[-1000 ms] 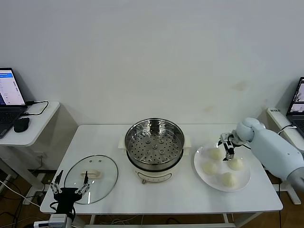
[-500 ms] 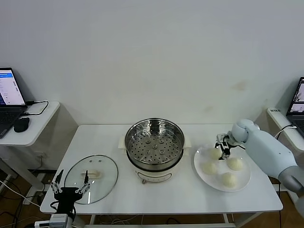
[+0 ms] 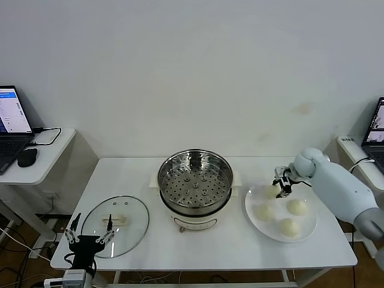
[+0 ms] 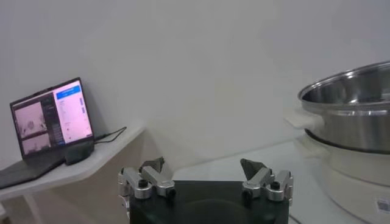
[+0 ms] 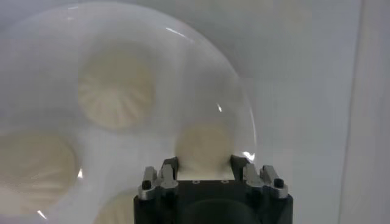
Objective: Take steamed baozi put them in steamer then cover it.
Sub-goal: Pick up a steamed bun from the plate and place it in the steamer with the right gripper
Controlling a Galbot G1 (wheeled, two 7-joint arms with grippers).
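My right gripper needs to release the baozi, now at the white plate, on the far part of the steamer's perforated tray [image 3: 192, 167].
The steamer [image 3: 195, 183] stands mid-table with its perforated tray bare; it also shows in the left wrist view [image 4: 353, 115]. The cover [image 3: 115, 219] lies flat on the table to its left. My left gripper [image 3: 90, 240] is open and empty at the cover's near edge, and shows in its wrist view [image 4: 204, 173]. Three baozi [image 3: 265, 211], [image 3: 296, 206], [image 3: 289, 227] lie on the white plate [image 3: 309, 231]. My right gripper [image 3: 282, 185] is at the plate's far left part. Its fingers [image 5: 169, 165] press both sides of a fourth baozi [image 5: 206, 146].
A side table with a laptop [image 3: 12, 111] and mouse [image 3: 27, 157] stands to the left; the laptop also shows in the left wrist view [image 4: 52, 115]. Another laptop [image 3: 377, 123] sits at the right edge. The plate's rim [image 5: 244, 122] lies near the table's right side.
My right gripper moved left and toward the far side of the plate, from between the buns to the far-left baozi, and closed on it. The left arm has not moved.
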